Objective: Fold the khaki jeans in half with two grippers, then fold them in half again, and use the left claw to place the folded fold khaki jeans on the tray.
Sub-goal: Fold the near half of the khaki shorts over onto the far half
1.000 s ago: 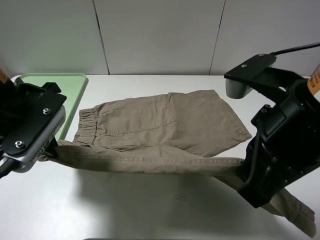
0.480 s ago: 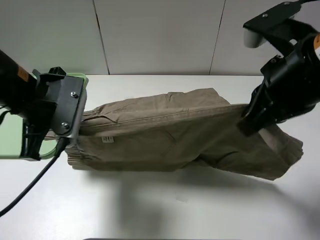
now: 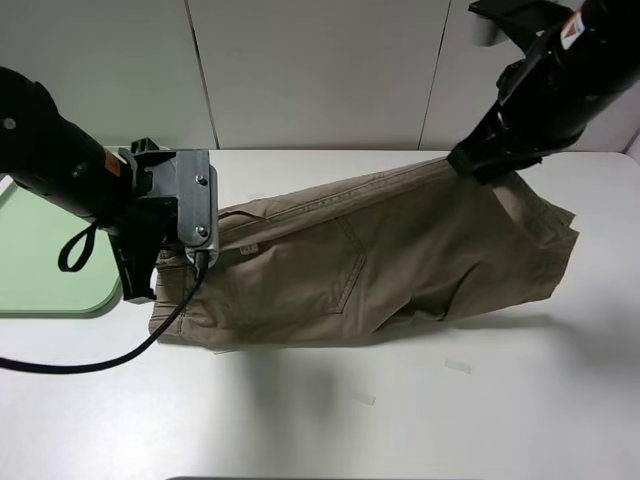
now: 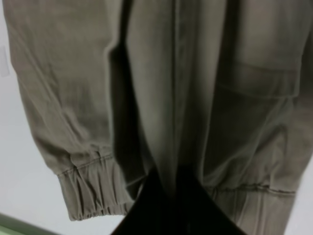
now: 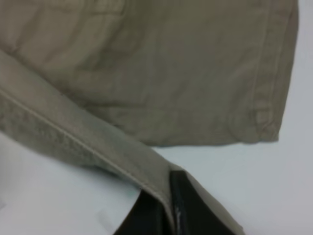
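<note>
The robot's left gripper will release the waistband end of the khaki jeans on the white table (image 3: 160, 226) beside the mint-green tray.
The khaki jeans (image 3: 380, 260) lie across the middle of the white table, doubled over lengthwise, with one long edge held up off the surface. My left gripper (image 3: 197, 252) is shut on the gathered waistband end, beside the tray (image 3: 50, 270). My right gripper (image 3: 468, 165) is shut on the leg-hem end at the back right, and the cloth slopes down from it. In the left wrist view the dark fingers (image 4: 168, 205) pinch the khaki jeans (image 4: 98, 98) at the elastic band. In the right wrist view the fingertips (image 5: 161, 215) clamp a seamed edge of the khaki jeans (image 5: 171, 73).
The mint-green tray sits at the table's left edge, and a corner of it (image 4: 10, 229) shows in the left wrist view. A black cable (image 3: 100, 362) loops from the left arm across the table front. Small tape scraps (image 3: 457, 366) lie on the bare white table in front of the cloth.
Both grippers have carried the lifted edge of the jeans from the table's front toward the back, laying the cloth over its far half. Both stayed shut on it.
</note>
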### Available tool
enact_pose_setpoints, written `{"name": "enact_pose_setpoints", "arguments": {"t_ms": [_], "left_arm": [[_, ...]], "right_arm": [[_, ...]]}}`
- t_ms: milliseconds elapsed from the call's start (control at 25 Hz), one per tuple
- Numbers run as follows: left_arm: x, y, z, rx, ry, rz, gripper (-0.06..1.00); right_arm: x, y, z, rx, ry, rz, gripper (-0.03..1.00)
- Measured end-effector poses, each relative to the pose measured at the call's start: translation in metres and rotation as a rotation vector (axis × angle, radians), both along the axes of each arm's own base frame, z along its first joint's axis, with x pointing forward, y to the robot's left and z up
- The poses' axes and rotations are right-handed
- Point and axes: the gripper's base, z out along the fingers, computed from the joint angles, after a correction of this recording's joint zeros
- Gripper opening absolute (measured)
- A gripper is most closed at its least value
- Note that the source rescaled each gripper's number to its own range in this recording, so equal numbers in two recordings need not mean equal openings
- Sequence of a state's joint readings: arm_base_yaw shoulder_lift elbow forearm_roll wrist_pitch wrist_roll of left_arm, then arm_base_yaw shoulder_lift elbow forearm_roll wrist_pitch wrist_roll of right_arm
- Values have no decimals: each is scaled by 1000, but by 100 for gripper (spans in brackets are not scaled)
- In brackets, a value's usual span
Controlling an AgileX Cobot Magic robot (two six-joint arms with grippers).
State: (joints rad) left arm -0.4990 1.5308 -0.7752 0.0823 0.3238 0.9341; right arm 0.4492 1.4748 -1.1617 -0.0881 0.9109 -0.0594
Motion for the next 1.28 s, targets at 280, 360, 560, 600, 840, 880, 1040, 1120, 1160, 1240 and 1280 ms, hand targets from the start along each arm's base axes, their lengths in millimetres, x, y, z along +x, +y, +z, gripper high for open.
{"name": "enact_pose_setpoints", "arguments": {"t_ms": [280, 360, 560, 600, 840, 880, 1040, 1120, 1160, 1240, 1280], "left_arm": [[6, 0, -8, 8, -21, 33, 0], [10, 3, -8, 5, -41, 57, 0], [29, 23, -5, -67, -122, 181, 0], [32, 27, -3, -79, -141, 197, 0], [47, 43, 3, -136, -250, 251, 0], [48, 44, 4, -139, -257, 251, 0], [49, 45, 4, -143, -268, 253, 2], [49, 46, 4, -148, -268, 263, 11], [49, 46, 4, -152, -264, 274, 25], [49, 48, 3, -170, -262, 306, 57], [50, 48, 4, -183, -269, 316, 71]], "right_arm": [[55, 20, -16, -66, -5, 40, 0], [68, 24, -22, -78, -15, 45, 0], [89, 34, -35, -71, -37, 51, 0], [92, 35, -38, -68, -42, 52, 0], [100, 40, -46, -52, -68, 59, 0], [101, 40, -47, -50, -72, 60, 0], [102, 40, -47, -56, -80, 64, 1], [103, 37, -47, -83, -87, 70, 16], [103, 35, -47, -99, -89, 72, 37], [105, 31, -46, -116, -96, 70, 75], [105, 30, -46, -119, -97, 70, 86]]}}
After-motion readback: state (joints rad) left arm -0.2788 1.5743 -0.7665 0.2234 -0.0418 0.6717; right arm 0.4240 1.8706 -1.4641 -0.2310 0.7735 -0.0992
